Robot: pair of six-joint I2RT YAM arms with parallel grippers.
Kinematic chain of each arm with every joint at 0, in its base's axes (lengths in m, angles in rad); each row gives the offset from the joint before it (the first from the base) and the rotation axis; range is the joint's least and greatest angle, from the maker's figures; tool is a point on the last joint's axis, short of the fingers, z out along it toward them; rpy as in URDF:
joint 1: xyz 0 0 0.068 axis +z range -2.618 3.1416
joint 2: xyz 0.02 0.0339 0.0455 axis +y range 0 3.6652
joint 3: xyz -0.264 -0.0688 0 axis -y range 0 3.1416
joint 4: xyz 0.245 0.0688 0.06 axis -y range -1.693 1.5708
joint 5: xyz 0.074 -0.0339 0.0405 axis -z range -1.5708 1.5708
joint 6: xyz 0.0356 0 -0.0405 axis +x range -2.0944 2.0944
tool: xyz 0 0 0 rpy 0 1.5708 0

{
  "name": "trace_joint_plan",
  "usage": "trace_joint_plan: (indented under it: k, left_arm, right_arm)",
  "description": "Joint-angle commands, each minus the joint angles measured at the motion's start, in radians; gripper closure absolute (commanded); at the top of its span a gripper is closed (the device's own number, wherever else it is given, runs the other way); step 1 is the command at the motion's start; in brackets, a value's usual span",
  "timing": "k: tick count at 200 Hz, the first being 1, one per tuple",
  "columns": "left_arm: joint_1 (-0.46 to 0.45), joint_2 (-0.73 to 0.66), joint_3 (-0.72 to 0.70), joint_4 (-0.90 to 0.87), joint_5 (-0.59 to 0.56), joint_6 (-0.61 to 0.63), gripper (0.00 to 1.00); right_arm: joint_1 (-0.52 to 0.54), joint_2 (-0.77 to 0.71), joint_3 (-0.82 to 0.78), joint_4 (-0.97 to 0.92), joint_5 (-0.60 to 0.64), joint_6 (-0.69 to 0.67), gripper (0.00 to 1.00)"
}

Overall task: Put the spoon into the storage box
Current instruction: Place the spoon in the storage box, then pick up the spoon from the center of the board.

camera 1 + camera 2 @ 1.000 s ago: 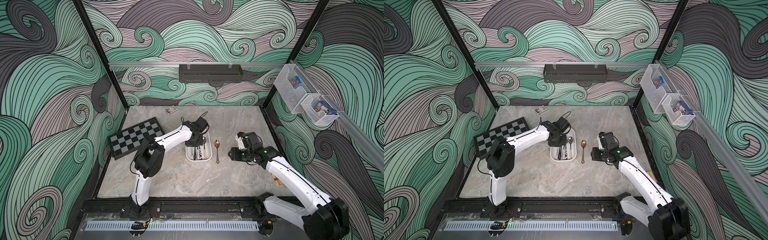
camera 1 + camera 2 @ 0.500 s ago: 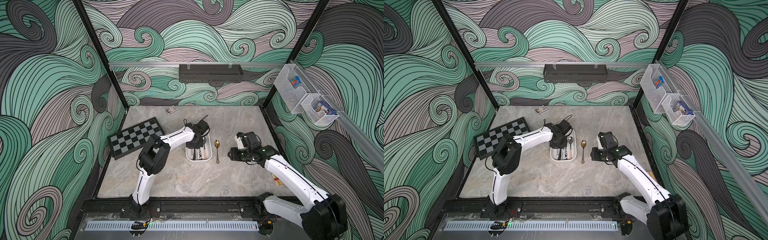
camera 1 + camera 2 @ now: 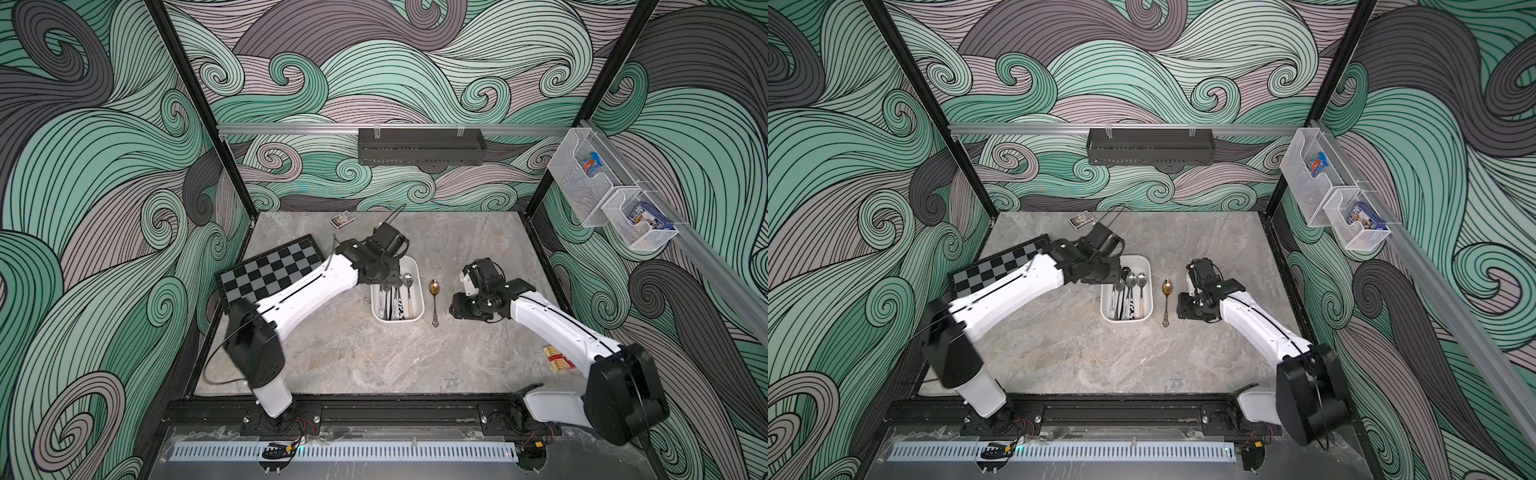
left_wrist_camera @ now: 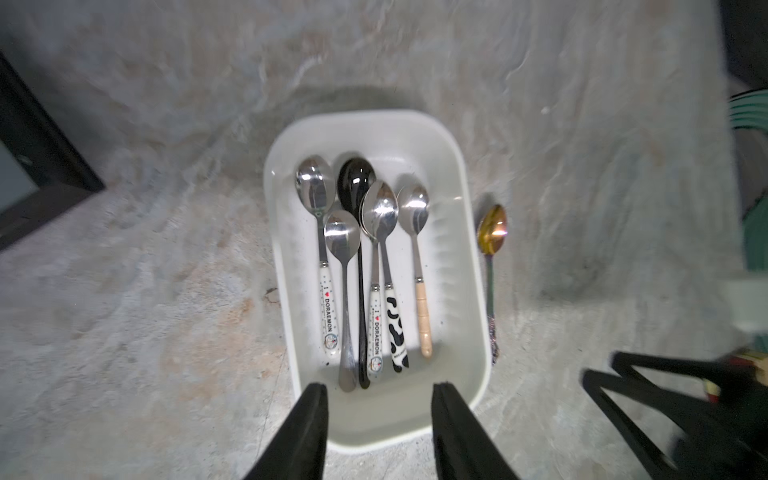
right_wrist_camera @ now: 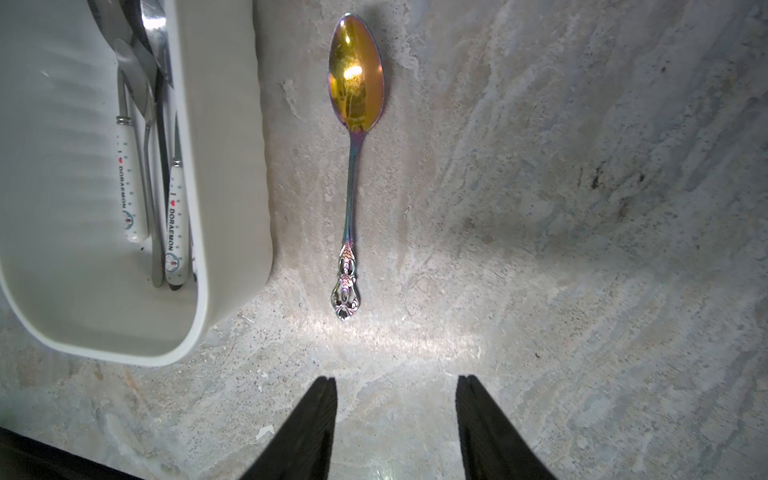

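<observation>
The gold spoon is beside the white storage box. My right gripper should close on its thin upper handle (image 3: 434, 301) (image 5: 353, 164), just below the spoon's bowl.
The storage box (image 3: 419, 308) (image 3: 1148, 266) is a shallow white tray in mid-table, and several spoons lie in it side by side. An iridescent gold spoon (image 3: 434, 299) (image 3: 1166, 301) (image 4: 491, 232) (image 5: 351, 166) lies flat on the table just right of the box, parallel to it, bowl toward the back. My left gripper (image 4: 378, 386) (image 3: 381, 277) hangs open over the box (image 4: 469, 249) with nothing between its fingers. My right gripper (image 5: 395, 378) (image 3: 461, 309) is open and empty, just right of the spoon's handle end, above bare table. The box wall (image 5: 224, 166) stands beside the spoon.
A chessboard (image 3: 270, 270) lies at the left under my left arm. A small card box (image 3: 342, 219) sits near the back wall. A black rack (image 3: 422, 146) hangs on the back wall, wire baskets (image 3: 615, 195) on the right wall. A red-yellow item (image 3: 559, 359) lies front right.
My left gripper has opened over the storage box, and its arm has swung its elbow lower and leftward. The gold spoon has not moved, but the right arm's elbow has swung leftward.
</observation>
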Motion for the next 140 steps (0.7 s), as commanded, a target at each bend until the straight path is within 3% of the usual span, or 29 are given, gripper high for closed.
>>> trace_joint_plan:
  k: [1,21,72,99,140]
  left_arm:
    - [-0.004,-0.220,-0.122,-0.056,-0.113,0.052,0.49]
    - [0.010,-0.425,-0.259,-0.070,-0.162,0.066,0.40]
    - [0.046,-0.732,-0.409,-0.233,-0.208,0.043,0.38]
    - [0.047,-0.812,-0.460,-0.247,-0.218,0.040,0.37]
    - [0.048,-0.815,-0.505,-0.240,-0.208,0.031,0.38]
  right_arm:
    - [0.035,0.094,0.070,0.026,0.024,-0.011,0.49]
    - [0.059,0.188,0.133,0.026,0.055,0.000,0.50]
    - [0.097,0.397,0.265,0.026,0.113,0.015,0.52]
    - [0.105,0.471,0.297,0.025,0.140,0.023,0.55]
    - [0.108,0.554,0.319,0.026,0.181,0.031,0.64]
